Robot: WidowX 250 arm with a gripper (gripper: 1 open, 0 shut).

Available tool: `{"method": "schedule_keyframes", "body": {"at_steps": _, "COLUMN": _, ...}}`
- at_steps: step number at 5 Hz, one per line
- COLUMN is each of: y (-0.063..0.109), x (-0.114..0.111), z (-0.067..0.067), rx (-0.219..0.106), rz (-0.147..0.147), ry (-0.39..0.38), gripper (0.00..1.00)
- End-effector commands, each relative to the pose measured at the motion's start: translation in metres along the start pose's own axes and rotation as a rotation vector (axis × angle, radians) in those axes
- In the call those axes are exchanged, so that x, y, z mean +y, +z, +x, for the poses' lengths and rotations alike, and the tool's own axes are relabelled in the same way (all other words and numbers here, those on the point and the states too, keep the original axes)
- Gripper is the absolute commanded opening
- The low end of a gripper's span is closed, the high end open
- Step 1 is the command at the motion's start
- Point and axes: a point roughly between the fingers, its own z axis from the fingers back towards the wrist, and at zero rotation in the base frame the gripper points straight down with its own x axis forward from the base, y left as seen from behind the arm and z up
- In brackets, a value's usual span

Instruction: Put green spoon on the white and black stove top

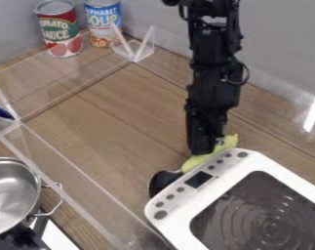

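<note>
The handle end of the green spoon sticks out past my gripper's fingers beside the stove's white rim, so next my gripper opens, moves over and grips the handle nearer that end (219, 148).
The green spoon (203, 159) lies at the far-left edge of the white and black stove top (177, 207). Its yellow-green handle rests against the stove's white rim by the button panel. Its bowl (164, 182) looks dark and sits low beside the stove's left corner. My gripper (208, 146) points steeply down, and its black fingers are closed around the upper end of the handle. The stove's black ringed surface (272, 221) is bare.
A steel pot (9, 197) stands at the lower left behind a clear plastic divider (82, 186). Two cans (59, 27) stand at the back left, next to a clear stand (131, 45). The wooden tabletop (107, 117) spreads between them.
</note>
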Motion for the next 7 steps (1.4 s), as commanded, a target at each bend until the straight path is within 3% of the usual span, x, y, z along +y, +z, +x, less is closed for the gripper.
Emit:
{"method": "schedule_keyframes", "body": {"at_steps": 1, "y": 0.007, "x": 0.008, "z": 0.001, "rx": -0.014, "rz": 0.014, "ry": -0.018, "gripper": 1.0}}
{"method": "schedule_keyframes", "body": {"at_steps": 2, "y": 0.013, "x": 0.009, "z": -0.002, "rx": -0.01, "rz": 0.024, "ry": -0.027, "gripper": 0.0}}
{"method": "schedule_keyframes", "body": {"at_steps": 4, "y": 0.017, "x": 0.016, "z": -0.006, "rx": -0.002, "rz": 0.027, "ry": -0.034, "gripper": 0.0}}
{"method": "schedule_keyframes", "body": {"at_steps": 5, "y": 0.015, "x": 0.017, "z": -0.005, "rx": -0.005, "rz": 0.023, "ry": -0.04, "gripper": 1.0}}
{"method": "schedule_keyframes", "body": {"at_steps": 7, "y": 0.013, "x": 0.017, "z": -0.003, "rx": 0.0, "rz": 0.015, "ry": -0.06, "gripper": 1.0}}
